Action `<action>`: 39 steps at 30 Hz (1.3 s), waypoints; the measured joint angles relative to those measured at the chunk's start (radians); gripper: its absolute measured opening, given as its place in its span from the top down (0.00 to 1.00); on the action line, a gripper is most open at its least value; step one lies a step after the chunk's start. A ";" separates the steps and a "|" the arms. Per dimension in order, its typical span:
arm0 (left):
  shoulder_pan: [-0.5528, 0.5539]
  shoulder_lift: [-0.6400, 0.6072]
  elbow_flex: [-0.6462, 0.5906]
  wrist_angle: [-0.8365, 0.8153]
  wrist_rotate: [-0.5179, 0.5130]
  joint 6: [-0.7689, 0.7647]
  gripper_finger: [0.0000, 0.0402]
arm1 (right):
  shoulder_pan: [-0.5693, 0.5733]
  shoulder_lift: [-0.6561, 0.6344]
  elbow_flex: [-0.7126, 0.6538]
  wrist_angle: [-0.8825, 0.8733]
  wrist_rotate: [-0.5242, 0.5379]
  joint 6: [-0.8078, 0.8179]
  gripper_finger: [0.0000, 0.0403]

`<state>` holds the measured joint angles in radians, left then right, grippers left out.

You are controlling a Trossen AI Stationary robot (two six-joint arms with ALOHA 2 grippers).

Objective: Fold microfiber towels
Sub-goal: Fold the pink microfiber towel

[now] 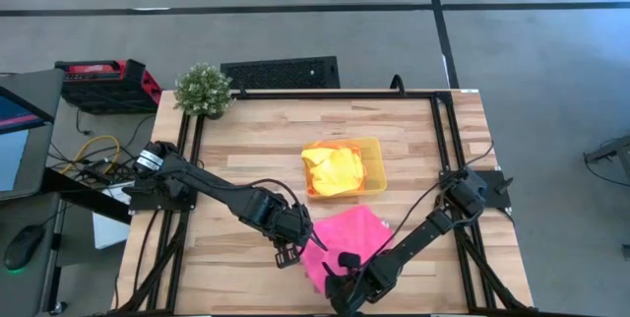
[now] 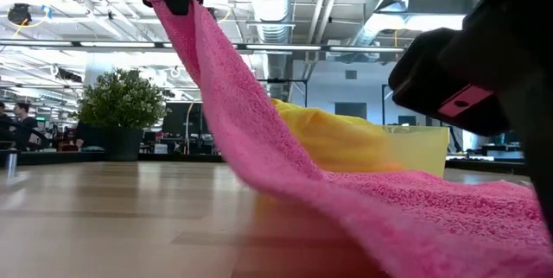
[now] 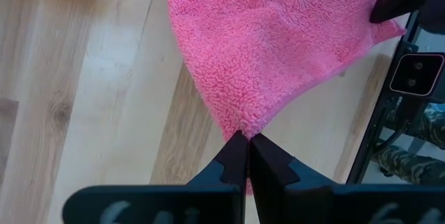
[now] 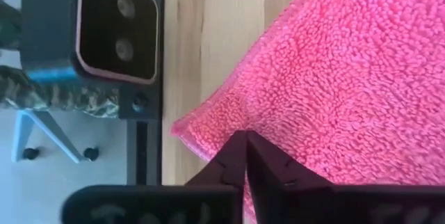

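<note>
The pink towel is pinched inside its near corner by my right gripper, which should open and grab the corner's tip [image 4: 188, 126] before both grippers spread the towel.
A hot pink towel [image 1: 349, 238] lies near the table's front edge, with one corner raised. My left gripper [image 1: 293, 250] is shut on that raised corner, above the table. My right gripper [image 1: 340, 276] is shut on the towel's near corner, low at the table top by the front edge. Farther back, a yellow towel [image 1: 335, 171] sits crumpled in the translucent yellow tray [image 1: 377, 150]. My left gripper pinches one corner of the pink towel [image 3: 243, 123] between its two fingers, coming from above and pointing down. That corner is lifted clear. The cloth slopes down from it [image 2: 233, 97] to the rest of the towel, which lies on the table. My right gripper pinches the pink towel just inside another corner [image 4: 208, 137], slanting down from the table's right. That corner stays low at the table top. I cannot tell whether it holds one layer or several.
A potted plant [image 1: 204, 89] stands at the table's far left corner. The black frame rails [image 1: 440, 130] run along the table's sides. Bare wood lies left of the towel and around the tray.
</note>
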<state>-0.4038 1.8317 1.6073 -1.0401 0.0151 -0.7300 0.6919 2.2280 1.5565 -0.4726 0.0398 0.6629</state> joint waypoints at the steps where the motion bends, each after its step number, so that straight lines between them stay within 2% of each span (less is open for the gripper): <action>1: 0.000 0.000 0.000 0.000 0.000 0.000 1.00 | -0.001 0.001 0.000 0.011 -0.005 0.008 0.90; 11: 0.000 0.000 0.000 0.000 0.001 0.007 1.00 | -0.006 0.002 0.001 0.042 -0.033 0.052 0.67; 15: 0.000 0.000 0.000 -0.001 0.001 0.008 1.00 | -0.006 0.001 0.003 0.000 -0.037 0.042 0.58; 18: 0.000 0.000 0.000 -0.001 0.001 0.011 1.00 | -0.006 -0.001 0.004 -0.047 -0.033 0.035 0.55; 23: -0.001 -0.013 -0.001 -0.001 0.015 0.008 1.00 | -0.005 -0.002 0.004 -0.070 -0.004 0.033 0.56; 32: -0.001 -0.122 -0.001 0.001 0.026 -0.022 1.00 | -0.025 -0.004 -0.001 -0.094 0.007 0.036 0.66; 39: -0.001 -0.134 -0.001 -0.007 0.026 -0.027 1.00 | -0.042 -0.004 -0.003 -0.097 0.000 0.035 0.74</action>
<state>-0.4046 1.6975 1.6062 -1.0475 0.0410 -0.7574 0.6498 2.2242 1.5536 -0.5691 0.0394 0.6984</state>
